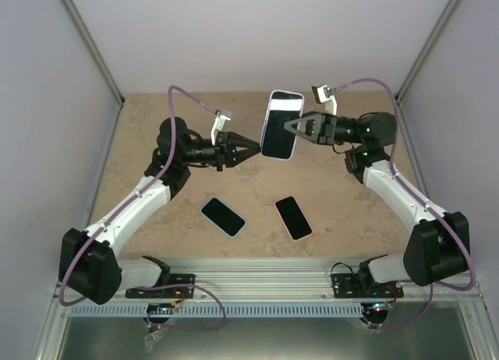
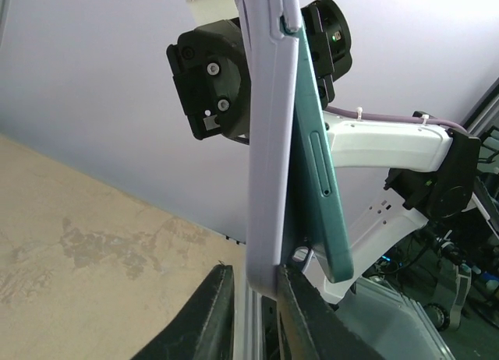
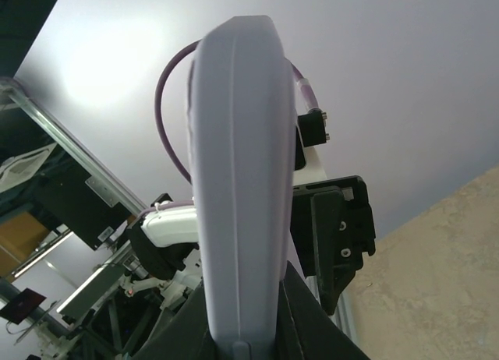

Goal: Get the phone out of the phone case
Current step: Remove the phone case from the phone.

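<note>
My left gripper will open and grip farther up the case's side (image 2: 270,185) before my right gripper lets go, because it is only at the case's lower corner.
A lavender phone case (image 1: 285,93) with a teal phone (image 1: 278,138) in it is held upright in the air above the table's far middle. My right gripper (image 1: 288,126) is shut on the case's right side; in the right wrist view the case (image 3: 238,181) sits pinched between both fingers (image 3: 312,313). My left gripper (image 1: 254,150) is open at the case's lower left corner. In the left wrist view the case (image 2: 269,142) stands between my fingers: the right finger (image 2: 308,321) touches it and the left finger (image 2: 199,321) stands apart. The phone (image 2: 320,165) has peeled away from the case at its lower end.
Two other phones lie screen up on the beige table (image 1: 156,118): one in a light blue case (image 1: 223,217) at the near middle left, one black (image 1: 293,217) to its right. Grey walls enclose the table. The aluminium rail (image 1: 265,270) runs along the near edge.
</note>
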